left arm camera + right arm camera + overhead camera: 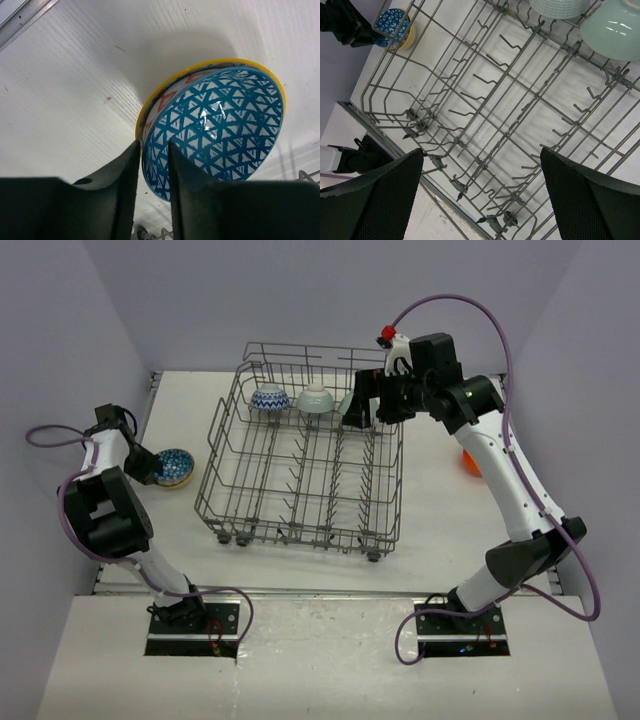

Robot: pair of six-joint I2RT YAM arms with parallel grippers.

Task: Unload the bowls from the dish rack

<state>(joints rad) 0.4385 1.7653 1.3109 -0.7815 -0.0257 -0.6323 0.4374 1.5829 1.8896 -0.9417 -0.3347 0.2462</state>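
I need to close my right gripper on the rim [375,413] of the mint bowl, on the side away from the pale mint bowl beside it.
A bowl [175,467] with a blue triangle pattern inside [220,125] rests in a yellow-rimmed bowl on the table left of the dish rack [300,530]. My left gripper [153,145] straddles its near rim, one finger inside and one outside. The jaws stand slightly apart, wider than the wall. In the rack's far row stand a blue-and-white bowl [269,398], a pale mint bowl [316,398] and another mint bowl [347,403], partly hidden. My right gripper [482,150] hangs wide open and empty above the rack's right side, near that mint bowl [615,30].
An orange-red bowl [470,462] lies on the table right of the rack, partly behind the right arm. The rack's upright tines [485,95] and tall wire sides stand under the right gripper. The table's left edge rail [25,20] runs close to the left gripper.
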